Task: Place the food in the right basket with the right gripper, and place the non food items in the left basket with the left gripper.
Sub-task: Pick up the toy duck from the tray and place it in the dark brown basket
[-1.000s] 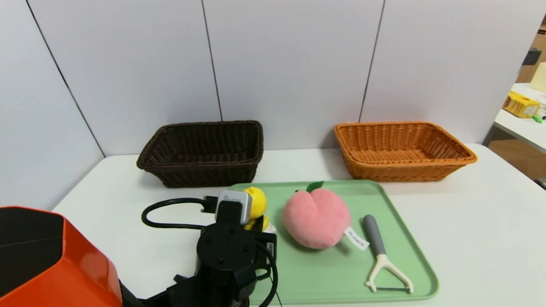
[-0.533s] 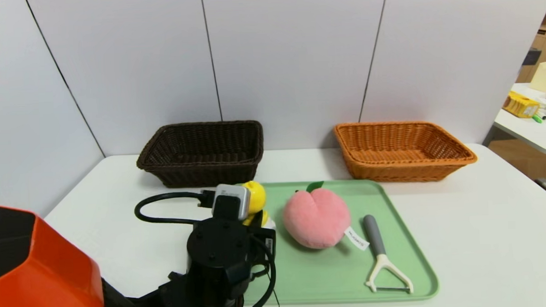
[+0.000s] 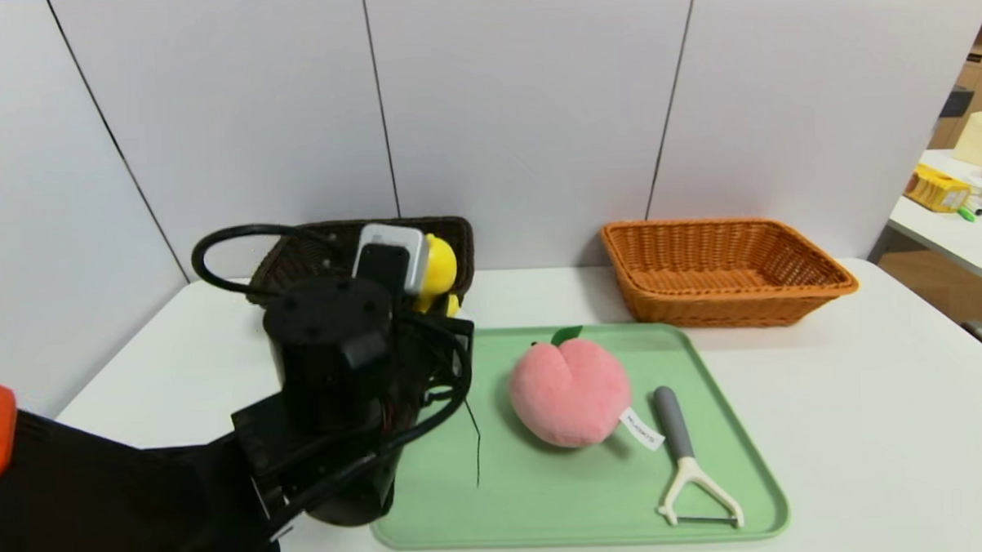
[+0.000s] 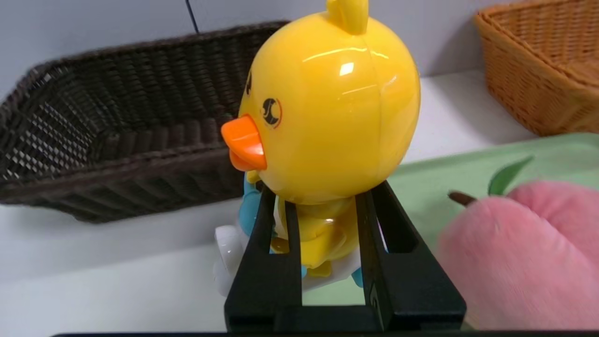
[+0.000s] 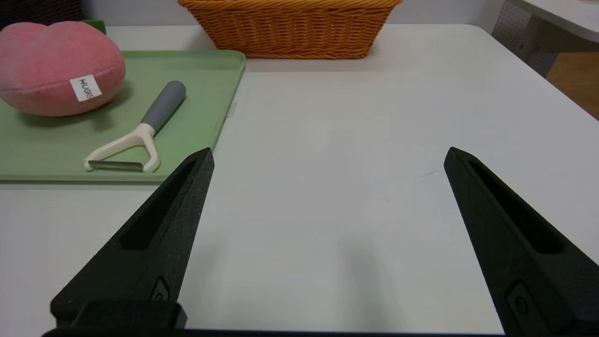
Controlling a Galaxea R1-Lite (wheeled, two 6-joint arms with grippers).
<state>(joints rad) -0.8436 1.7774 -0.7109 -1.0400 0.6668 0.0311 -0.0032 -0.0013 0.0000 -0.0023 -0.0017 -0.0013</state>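
Note:
The yellow duck toy will go down on the middle of the dark brown basket's bottom (image 3: pixel 375 273) (image 4: pixel 161 139), where my left gripper is going to set it.
My left gripper (image 4: pixel 324 196) is shut on the body of a yellow duck toy (image 4: pixel 327 107). The duck toy (image 3: pixel 438 270) hangs in the air just in front of the dark brown left basket (image 3: pixel 462 256), above the table. A pink plush peach (image 3: pixel 570 392) and a grey-handled peeler (image 3: pixel 685 457) lie on the green tray (image 3: pixel 548 503). The orange right basket (image 3: pixel 729 300) stands behind the tray's right end. My right gripper (image 5: pixel 328 152) is open low over bare table to the right of the tray, out of the head view.
The white table (image 3: pixel 872 426) ends at grey wall panels right behind both baskets. A second table with a yellow box (image 3: pixel 935 188) stands off to the far right. My left arm covers the tray's left end.
My left arm has risen and moved back and left, carrying the duck off the tray's corner up to the dark basket. Peach, peeler and right gripper have not moved.

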